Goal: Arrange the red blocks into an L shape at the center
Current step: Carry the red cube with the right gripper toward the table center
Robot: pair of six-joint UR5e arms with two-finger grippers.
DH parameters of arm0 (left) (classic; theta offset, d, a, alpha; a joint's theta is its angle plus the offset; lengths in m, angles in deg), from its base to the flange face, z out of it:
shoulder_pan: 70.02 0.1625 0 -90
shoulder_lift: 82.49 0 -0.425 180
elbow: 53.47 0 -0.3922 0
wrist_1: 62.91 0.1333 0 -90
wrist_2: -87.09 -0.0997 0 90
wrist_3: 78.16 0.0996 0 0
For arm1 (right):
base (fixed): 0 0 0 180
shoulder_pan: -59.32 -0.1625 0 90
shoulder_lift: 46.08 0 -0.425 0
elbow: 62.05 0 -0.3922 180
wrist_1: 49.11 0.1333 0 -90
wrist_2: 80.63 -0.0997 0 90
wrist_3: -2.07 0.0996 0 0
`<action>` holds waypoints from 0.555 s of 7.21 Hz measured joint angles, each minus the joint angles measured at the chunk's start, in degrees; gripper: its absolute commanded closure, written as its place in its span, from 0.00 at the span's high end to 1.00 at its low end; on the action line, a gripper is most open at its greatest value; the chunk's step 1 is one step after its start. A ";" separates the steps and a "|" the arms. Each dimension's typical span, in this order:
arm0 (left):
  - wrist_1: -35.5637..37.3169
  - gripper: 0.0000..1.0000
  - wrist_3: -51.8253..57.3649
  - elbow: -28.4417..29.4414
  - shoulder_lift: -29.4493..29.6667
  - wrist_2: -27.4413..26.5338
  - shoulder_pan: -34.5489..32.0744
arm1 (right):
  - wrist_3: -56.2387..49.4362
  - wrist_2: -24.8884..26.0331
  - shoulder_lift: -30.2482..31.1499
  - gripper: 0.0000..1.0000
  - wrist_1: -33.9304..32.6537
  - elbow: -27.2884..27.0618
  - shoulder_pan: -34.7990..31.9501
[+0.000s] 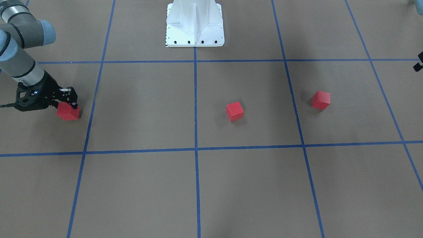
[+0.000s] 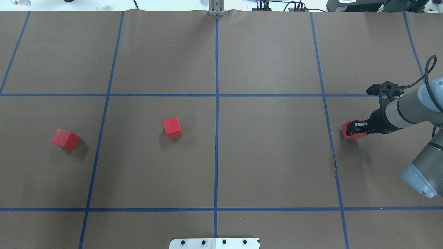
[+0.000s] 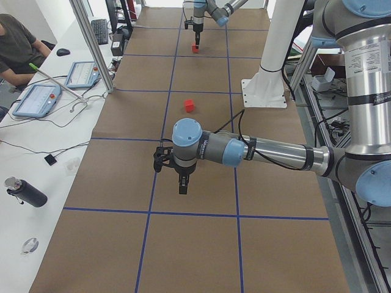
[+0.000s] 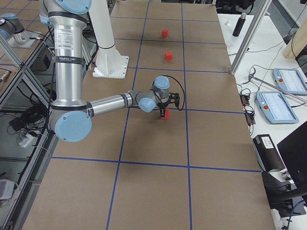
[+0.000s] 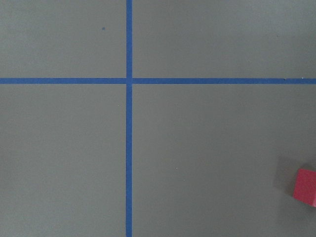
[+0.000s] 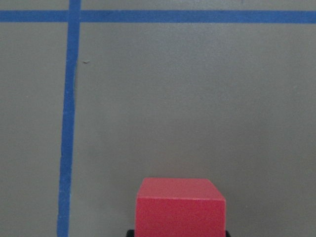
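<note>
Next, my right gripper releases its red block on the blue centre line [image 1: 195,99], beside the middle red block.
Three red blocks lie on the brown gridded table. My right gripper [image 1: 67,105] is shut on the right-hand red block [image 1: 68,113], low at the table. It also shows in the overhead view [image 2: 346,131] and fills the bottom of the right wrist view [image 6: 180,210]. A second block [image 2: 172,127] sits just left of the centre line. The third [image 2: 65,139] lies far left and shows at the edge of the left wrist view [image 5: 306,186]. My left gripper [image 3: 182,184] hangs above the table, fingers down; I cannot tell whether it is open.
The white robot base [image 1: 195,26] stands at the table's robot side on the centre line. Blue tape lines [image 2: 216,103] divide the table into squares. A side table with tablets [image 3: 36,101], a bottle [image 3: 24,192] and a seated person runs along the edge opposite the robot base.
</note>
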 measured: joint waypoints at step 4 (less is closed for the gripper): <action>0.08 1.00 0.17 0.35 -0.20 0.52 0.06 | 14.07 6.17 -23.84 0.00 -23.26 -3.90 9.87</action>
